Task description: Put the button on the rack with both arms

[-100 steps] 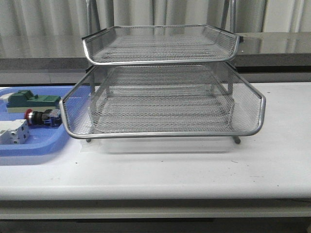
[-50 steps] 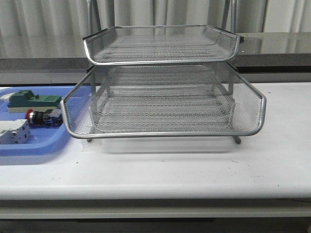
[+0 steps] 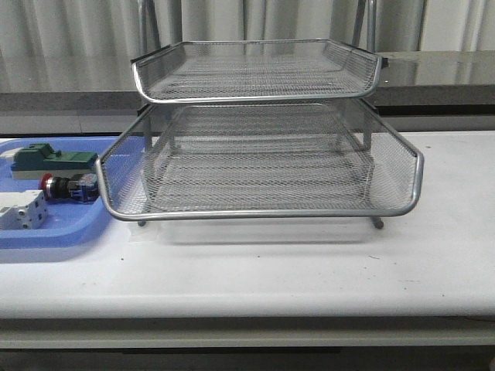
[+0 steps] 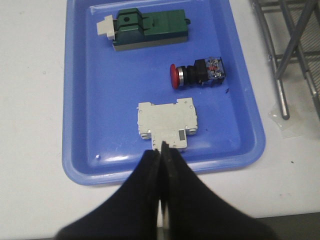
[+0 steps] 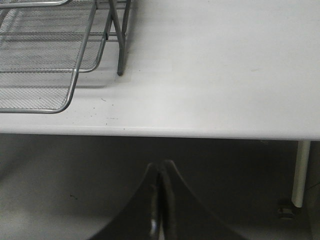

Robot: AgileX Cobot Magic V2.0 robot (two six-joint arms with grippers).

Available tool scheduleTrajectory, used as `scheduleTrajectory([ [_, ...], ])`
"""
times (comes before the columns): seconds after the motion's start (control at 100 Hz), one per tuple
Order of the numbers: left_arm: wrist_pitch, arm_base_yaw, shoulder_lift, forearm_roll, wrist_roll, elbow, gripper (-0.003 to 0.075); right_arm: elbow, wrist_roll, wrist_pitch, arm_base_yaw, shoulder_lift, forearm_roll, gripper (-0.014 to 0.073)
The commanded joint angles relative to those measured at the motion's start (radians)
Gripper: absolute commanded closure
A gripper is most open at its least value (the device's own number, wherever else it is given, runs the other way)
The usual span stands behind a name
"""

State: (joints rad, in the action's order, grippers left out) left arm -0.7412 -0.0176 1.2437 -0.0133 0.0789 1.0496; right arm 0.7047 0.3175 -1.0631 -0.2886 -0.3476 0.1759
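Observation:
The robot's left gripper needs to close on the greyish back of the button (image 3: 75, 188) (image 4: 201, 72), at the end away from the button's red cap.
The button (image 3: 69, 186), with red cap, black body and greyish rear, lies on its side in the blue tray (image 3: 54, 236) left of the rack (image 3: 263, 158). In the left wrist view the button (image 4: 197, 73) lies beyond the white block (image 4: 167, 123). My left gripper (image 4: 161, 149) is shut and empty, above the tray's near edge just short of the white block. My right gripper (image 5: 159, 167) is shut and empty, above and in front of the table edge, right of the rack's corner (image 5: 47, 60). Neither gripper shows in the front view.
A green block (image 3: 48, 161) lies at the tray's far side, also in the left wrist view (image 4: 147, 30). A white block (image 3: 22, 210) lies at the tray's near side. The rack's legs (image 4: 280, 85) stand just right of the tray. The table's front edge (image 5: 200, 132) runs ahead of the right gripper.
The front view shows a slight shift of the picture; the tray and its parts sit marginally different in frame. Nothing on the table has visibly moved.

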Motion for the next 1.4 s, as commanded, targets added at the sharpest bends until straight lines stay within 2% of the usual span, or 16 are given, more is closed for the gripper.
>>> scheduleTrajectory([
  [0.0,0.040,0.000,0.050,0.003,0.048,0.066,0.0739,0.032,-0.004,0.060,0.005,-0.010,0.024,0.0663],
  [0.07,0.022,0.000,0.102,0.013,0.091,0.090,0.0727,0.032,-0.004,0.060,0.005,-0.010,0.024,0.0663],
  [0.14,-0.013,-0.004,0.145,0.035,0.136,0.112,0.0663,0.032,-0.004,0.060,0.005,-0.010,0.024,0.0663],
  [0.21,-0.037,-0.005,0.176,0.075,0.173,0.128,0.0545,0.032,-0.004,0.060,0.005,-0.010,0.024,0.0663],
  [0.33,-0.043,-0.005,0.199,0.106,0.191,0.132,0.0290,0.032,-0.004,0.060,0.005,-0.010,0.024,0.0663],
  [0.38,-0.043,-0.005,0.199,0.106,0.191,0.132,0.0219,0.032,-0.004,0.060,0.005,-0.010,0.024,0.0663],
  [0.43,-0.039,-0.005,0.199,0.105,0.191,0.132,0.0181,0.032,-0.004,0.060,0.005,-0.010,0.024,0.0663],
  [0.86,0.019,-0.005,0.208,0.109,0.193,0.143,0.0176,0.032,-0.004,0.060,0.005,-0.010,0.024,0.0663],
  [0.94,0.002,-0.005,0.231,0.109,0.229,0.179,0.0176,0.032,-0.004,0.060,0.005,-0.010,0.024,0.0663],
  [1.06,-0.036,-0.005,0.289,0.114,0.348,0.263,0.0176,0.032,-0.004,0.060,0.005,-0.010,0.024,0.0663],
  [1.39,-0.207,-0.010,0.518,0.251,0.808,0.529,0.0176,0.032,-0.004,0.060,0.005,-0.010,0.024,0.0663],
])
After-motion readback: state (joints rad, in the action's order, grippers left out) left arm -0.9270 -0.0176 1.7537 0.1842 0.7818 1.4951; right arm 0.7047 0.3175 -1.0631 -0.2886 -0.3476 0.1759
